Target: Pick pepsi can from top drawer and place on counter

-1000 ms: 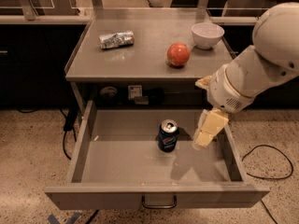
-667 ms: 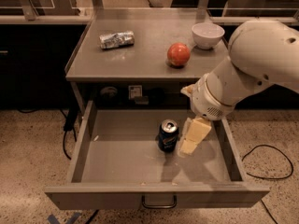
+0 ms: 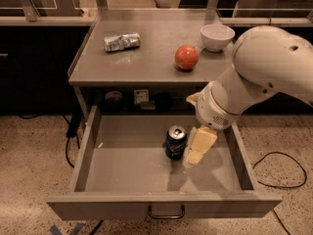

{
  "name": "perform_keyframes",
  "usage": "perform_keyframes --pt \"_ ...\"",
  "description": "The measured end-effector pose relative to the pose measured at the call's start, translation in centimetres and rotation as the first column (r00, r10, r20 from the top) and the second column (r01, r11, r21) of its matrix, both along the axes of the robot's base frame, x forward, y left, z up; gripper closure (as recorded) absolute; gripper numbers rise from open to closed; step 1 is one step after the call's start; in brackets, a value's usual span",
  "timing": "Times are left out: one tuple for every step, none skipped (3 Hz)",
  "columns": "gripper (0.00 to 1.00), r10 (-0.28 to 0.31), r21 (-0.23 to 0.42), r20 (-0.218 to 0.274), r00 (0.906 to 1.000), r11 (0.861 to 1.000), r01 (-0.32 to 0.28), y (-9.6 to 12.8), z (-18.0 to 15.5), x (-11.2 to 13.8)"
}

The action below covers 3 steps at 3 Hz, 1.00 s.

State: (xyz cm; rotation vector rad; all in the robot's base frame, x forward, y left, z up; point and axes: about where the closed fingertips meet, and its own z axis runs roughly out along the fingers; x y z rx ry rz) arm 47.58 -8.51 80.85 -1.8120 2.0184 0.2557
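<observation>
Next, I close my gripper on the upper half of the pepsi can [image 3: 176,137], just under the can's silver top.
The pepsi can [image 3: 175,142] stands upright near the middle of the open top drawer [image 3: 93,146], dark blue with a silver top. My gripper [image 3: 197,148] hangs down into the drawer just right of the can, its cream fingers [image 3: 201,142] close beside it; I cannot see a second finger on the can's other side. The counter [image 3: 146,65] is the grey top above the drawer.
On the counter lie a crushed silvery can [image 3: 121,41] at the back left, a red apple [image 3: 186,57] and a white bowl [image 3: 217,36] at the right. The drawer's pull handle [image 3: 166,213] faces the front. A cable [image 3: 281,170] lies on the floor, right.
My arm has swung left and lowered, bringing the gripper from the drawer's right side to right beside the can. The can has not moved.
</observation>
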Motion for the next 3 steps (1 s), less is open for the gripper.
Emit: perform_keyframes --pt "0.00 0.022 -0.012 -0.005 0.9997 1.000 -0.022 1.2 -2.0 0.5" --pt "0.00 0.038 -0.033 0.011 0.9992 0.999 -0.037 2.3 -4.3 1.6" --pt "0.00 0.051 -0.055 0.032 0.9982 0.997 -0.049 3.4 -5.9 2.4"
